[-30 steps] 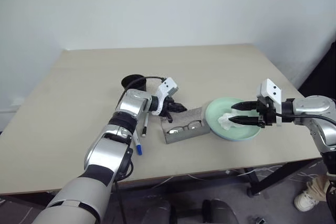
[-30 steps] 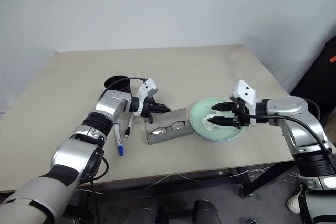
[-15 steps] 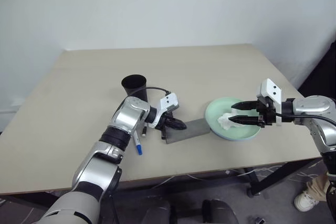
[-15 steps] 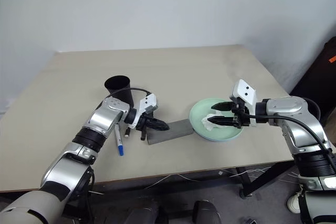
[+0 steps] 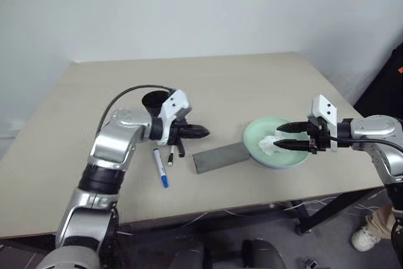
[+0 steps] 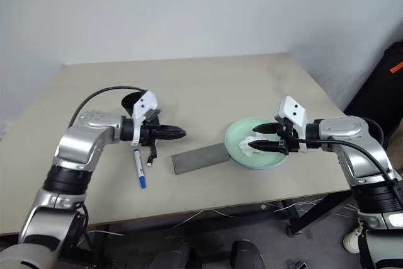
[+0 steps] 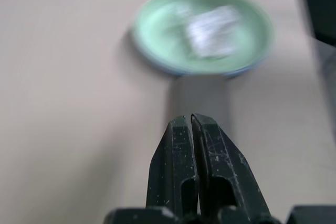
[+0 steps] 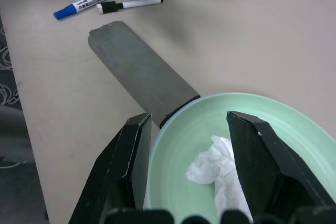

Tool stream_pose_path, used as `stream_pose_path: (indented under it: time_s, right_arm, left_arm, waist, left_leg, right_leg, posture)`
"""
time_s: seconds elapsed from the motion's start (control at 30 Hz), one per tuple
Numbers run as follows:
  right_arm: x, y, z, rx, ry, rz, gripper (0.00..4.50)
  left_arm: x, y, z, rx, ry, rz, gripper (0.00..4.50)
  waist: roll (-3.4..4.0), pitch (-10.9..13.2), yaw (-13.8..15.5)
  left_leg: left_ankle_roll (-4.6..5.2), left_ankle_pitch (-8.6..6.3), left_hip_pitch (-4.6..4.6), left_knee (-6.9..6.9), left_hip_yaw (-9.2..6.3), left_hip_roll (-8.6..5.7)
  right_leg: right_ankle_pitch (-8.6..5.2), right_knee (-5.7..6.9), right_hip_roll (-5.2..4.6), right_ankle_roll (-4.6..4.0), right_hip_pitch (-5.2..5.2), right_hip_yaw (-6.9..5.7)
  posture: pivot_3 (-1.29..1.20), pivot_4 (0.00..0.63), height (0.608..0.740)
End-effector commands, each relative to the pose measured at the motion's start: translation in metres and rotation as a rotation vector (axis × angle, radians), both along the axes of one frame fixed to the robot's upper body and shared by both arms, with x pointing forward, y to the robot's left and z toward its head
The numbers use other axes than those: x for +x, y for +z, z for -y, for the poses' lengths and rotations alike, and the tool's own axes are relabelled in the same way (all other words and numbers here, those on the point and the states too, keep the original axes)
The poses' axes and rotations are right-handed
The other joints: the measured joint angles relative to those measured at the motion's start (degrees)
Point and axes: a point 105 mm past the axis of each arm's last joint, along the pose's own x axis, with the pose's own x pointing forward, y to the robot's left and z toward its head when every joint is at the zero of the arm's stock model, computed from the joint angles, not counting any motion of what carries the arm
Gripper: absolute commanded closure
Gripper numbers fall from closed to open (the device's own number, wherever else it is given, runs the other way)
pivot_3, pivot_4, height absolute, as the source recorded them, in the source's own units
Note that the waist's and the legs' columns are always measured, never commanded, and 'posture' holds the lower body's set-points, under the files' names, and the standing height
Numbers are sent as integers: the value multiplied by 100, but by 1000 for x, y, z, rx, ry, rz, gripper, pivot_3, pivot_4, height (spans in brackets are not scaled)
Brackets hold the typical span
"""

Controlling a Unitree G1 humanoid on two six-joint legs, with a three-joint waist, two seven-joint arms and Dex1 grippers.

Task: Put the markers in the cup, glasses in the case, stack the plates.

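Note:
The left gripper is shut and empty and the black-capped marker lies loose below, so it should go back down with open fingers and grip the marker's white body [image 8: 142, 3].
The grey case [image 5: 220, 157] lies closed in the middle of the table, so the glasses are hidden. My left gripper [image 5: 200, 132] is shut and empty, hovering left of the case and pointing toward it; the left wrist view shows its fingers [image 7: 178, 150] pressed together. The blue-capped marker [image 5: 159, 167] and the black-capped marker [image 5: 170, 154] lie on the table below that gripper. The black cup [image 5: 153, 100] stands behind its wrist. My right gripper [image 5: 277, 138] hangs open over the mint green plate [image 5: 296, 159], its fingers either side of a white tissue [image 8: 220, 169]. A thin light blue edge shows under the green plate.
The case's right end touches the plate's rim [image 8: 178, 109]. The beige table [image 5: 252, 86] has open surface behind and to the left of the cup. A white wall stands behind the table.
The case, open with the glasses inside a second ago, is now closed. My left gripper has drawn back to the left and up, away from it. The right gripper has stayed still.

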Motion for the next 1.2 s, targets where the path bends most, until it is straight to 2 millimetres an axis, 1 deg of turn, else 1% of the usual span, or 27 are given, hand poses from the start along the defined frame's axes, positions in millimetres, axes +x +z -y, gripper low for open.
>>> stream_pose_path:
  time_s: [0.03, 0.13, 0.23, 0.27, 0.3, 0.33, 0.47, 0.53, 0.63, 0.67, 0.73, 0.87, 0.97, 1.07, 1.2]
  right_arm:
    - [-2, 11, -2, 13, 22, 37, 2036]
    - [-1, 10, -3, 13, 28, 32, 2036]
    - [1, 10, -5, 13, 35, 32, 2036]
    - [1, 10, -6, 13, 39, 31, 2036]
    - [1, 10, -6, 13, 42, 30, 2036]
    - [1, 10, -6, 13, 44, 30, 2036]
    - [2, 9, -7, 14, 46, 30, 2036]
    - [2, 8, -8, 15, 46, 29, 2036]
    - [2, 8, -7, 15, 44, 28, 2036]
    - [1, 7, -7, 16, 44, 28, 2036]
    - [1, 7, -7, 16, 42, 27, 2036]
    - [1, 7, -6, 16, 40, 25, 2036]
    - [2, 8, -8, 17, 42, 26, 2036]
    - [2, 8, -8, 17, 44, 27, 2036]
    - [2, 8, -8, 15, 43, 28, 2036]
  left_arm:
    - [2, 13, -14, -28, 162, 50, 4463]
    - [5, -1, -28, -29, 318, 4, 4463]
    - [3, -6, -28, -64, 375, -32, 4463]
    - [3, -6, -28, -76, 392, -41, 4096]
    - [4, -6, -30, -84, 413, -45, 3930]
    - [5, -6, -32, -92, 433, -51, 3612]
    - [10, -9, -40, -76, 512, -57, 2232]
    - [16, -10, -45, -26, 561, -23, 1510]
    - [21, -12, -51, -6, 629, -21, 438]
    - [22, -12, -53, 3, 650, -21, 142]
    - [24, -16, -56, 37, 687, -26, 142]
    - [26, -24, -50, 71, 700, -43, 142]
    - [28, -36, -44, 110, 723, -70, 142]
    - [28, -42, -37, 130, 721, -83, 142]
    - [26, -54, -34, 186, 728, -109, 142]
  waist:
    - [-1, 1, 16]
    - [-1, 0, 19]
    - [-1, 0, 19]
    - [-1, 0, 19]
    - [-1, 0, 18]
    - [-1, 0, 19]
    - [-1, 0, 18]
    - [-1, 0, 18]
    - [-1, 0, 22]
    - [-1, 0, 22]
    - [-2, 0, 20]
    - [-1, 0, 22]
    - [-1, 0, 22]
    - [-2, 0, 21]
    - [-2, 0, 21]
  left_leg:
    - [0, 0, 0, 1, 0, 0]
    - [0, 1, 5, 2, 0, -1]
    - [-11, 6, 5, 2, 0, -1]
    - [-26, 15, 5, 2, 0, -1]
    - [-28, 16, 4, 2, 0, -1]
    - [-30, 17, 3, 2, 0, -1]
    - [-33, 17, 3, 0, 1, -1]
    - [-33, 17, 3, 0, 1, -1]
    - [-33, 18, 3, 0, 1, -1]
    - [-33, 17, 3, 0, 1, -1]
    - [-32, 17, 3, 0, 1, -1]
    - [-35, 17, 3, -2, 1, -1]
    - [-38, 17, 1, -2, 1, -1]
    - [-38, 17, 1, -2, 2, -1]
    - [-38, 16, 1, -3, 2, -1]
  right_leg:
    - [0, 0, 0, 0, 1, 0]
    - [0, -2, -2, 0, 7, 1]
    - [0, -2, -1, 0, 7, 1]
    - [0, -1, 0, 0, 6, 0]
    - [0, 0, 0, 0, 5, 0]
    - [0, 1, 0, 0, 3, 0]
    - [0, 1, 1, 0, 2, 0]
    - [0, 0, 1, 0, 2, 0]
    - [0, 0, 1, 0, 3, 0]
    - [0, 0, 0, 0, 3, 0]
    - [0, 0, -1, 0, 3, 0]
    - [1, 0, 0, 0, 2, 0]
    - [1, 0, -1, 0, -1, 0]
    - [1, -1, -1, 0, -1, 0]
    - [1, 0, -1, -1, -2, 0]
  posture:
    - [0, 0, 723]
    - [0, 0, 723]
    - [0, 0, 723]
    - [0, 0, 723]
    - [0, 0, 723]
    - [0, 0, 723]
    - [0, 0, 723]
    - [0, 0, 723]
    - [0, 0, 723]
    - [0, 0, 723]
    - [0, 0, 723]
    - [0, 0, 723]
    - [0, 0, 723]
    - [0, 0, 723]
    - [0, 0, 723]
